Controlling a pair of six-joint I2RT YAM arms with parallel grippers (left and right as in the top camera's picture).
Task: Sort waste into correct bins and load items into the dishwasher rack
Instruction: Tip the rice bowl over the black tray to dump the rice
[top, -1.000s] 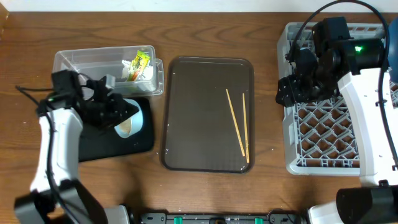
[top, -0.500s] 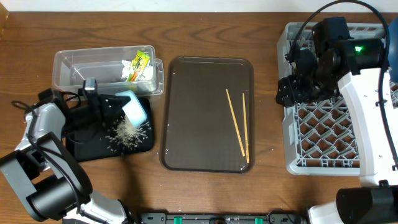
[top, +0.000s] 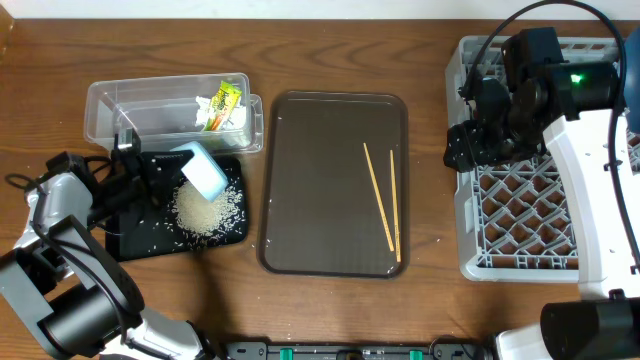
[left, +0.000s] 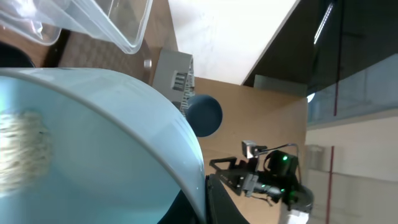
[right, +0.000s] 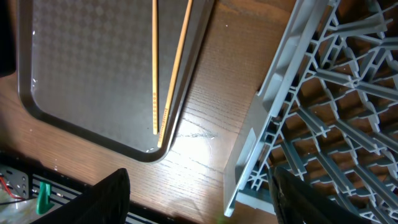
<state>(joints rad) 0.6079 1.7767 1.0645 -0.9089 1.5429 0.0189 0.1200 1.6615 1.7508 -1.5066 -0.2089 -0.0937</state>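
Observation:
Next, my left gripper lets go of the light blue bowl on the brown tray (top: 372, 228), next to the near ends of the chopsticks.
My left gripper (top: 178, 166) is shut on the rim of the light blue bowl (top: 205, 170), which is tipped over the black tray bin (top: 130, 240). A pile of white rice (top: 205, 210) lies on that tray. In the left wrist view the bowl (left: 93, 137) fills the lower left of the frame, its rim pinched at my left gripper (left: 204, 198). The clear tub bin (top: 140, 108) holds the tissue (top: 210, 118) and the yellow-green wrapper (top: 226, 97). Two chopsticks (top: 382, 197) lie on the brown tray (top: 320, 190). My right gripper (top: 466, 148) hangs open at the left edge of the grey rack (top: 530, 215).
In the right wrist view my open right gripper (right: 202, 205) spans bare table between the brown tray's corner (right: 81, 74) and the rack's wall (right: 280, 106), with the chopsticks (right: 168, 62) ahead. Loose rice grains are scattered over the black tray around the pile.
The left gripper has tipped the bowl further and drawn it up and left. Rice has spilled out of it into a growing pile on the black tray. The right arm has not moved.

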